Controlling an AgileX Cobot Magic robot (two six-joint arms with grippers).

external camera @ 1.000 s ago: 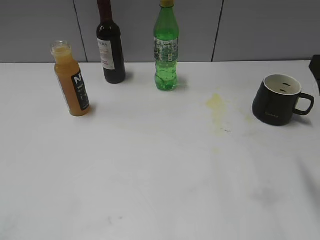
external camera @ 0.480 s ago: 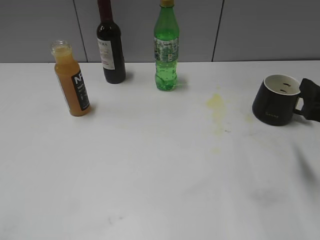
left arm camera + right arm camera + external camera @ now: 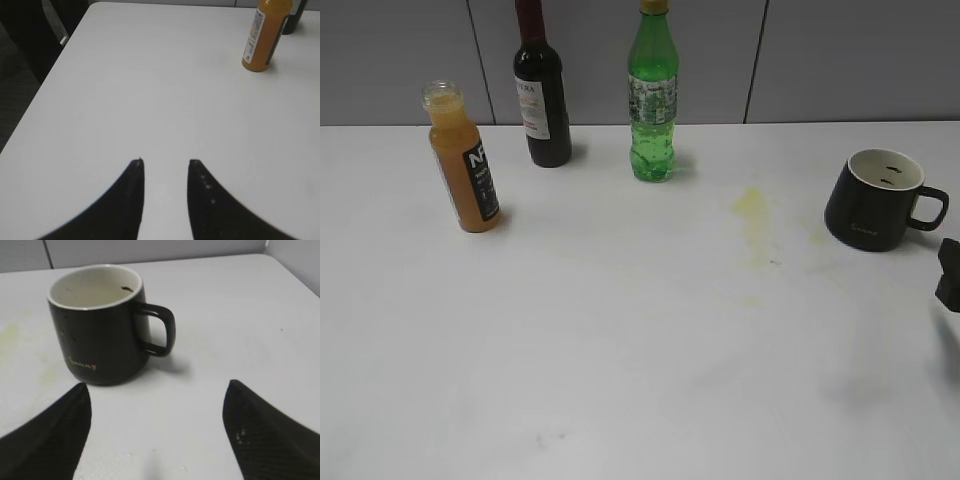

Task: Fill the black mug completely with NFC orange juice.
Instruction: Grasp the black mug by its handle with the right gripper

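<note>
My right gripper should grab the handle of the black mug (image 3: 943, 207) (image 3: 170, 330) next, because the handle faces that gripper.
The black mug (image 3: 868, 206) stands upright at the right of the white table, handle to the right; its cream interior shows no juice. The right wrist view shows it close up (image 3: 100, 335). My right gripper (image 3: 157, 386) is open wide and empty, just in front of the mug; it shows at the right edge of the exterior view (image 3: 949, 275). The NFC orange juice bottle (image 3: 465, 165) stands uncapped at the far left, nearly full. My left gripper (image 3: 166, 162) is open and empty over bare table, well short of the juice bottle (image 3: 264, 35).
A dark wine bottle (image 3: 542, 90) and a green soda bottle (image 3: 652, 100) stand at the back by the grey wall. A yellowish stain (image 3: 752, 208) marks the table left of the mug. The table's left edge (image 3: 45, 95) drops to dark floor.
My right gripper has moved from the back right, past the mug's handle, toward the front edge. The mug and bottles have not moved.
</note>
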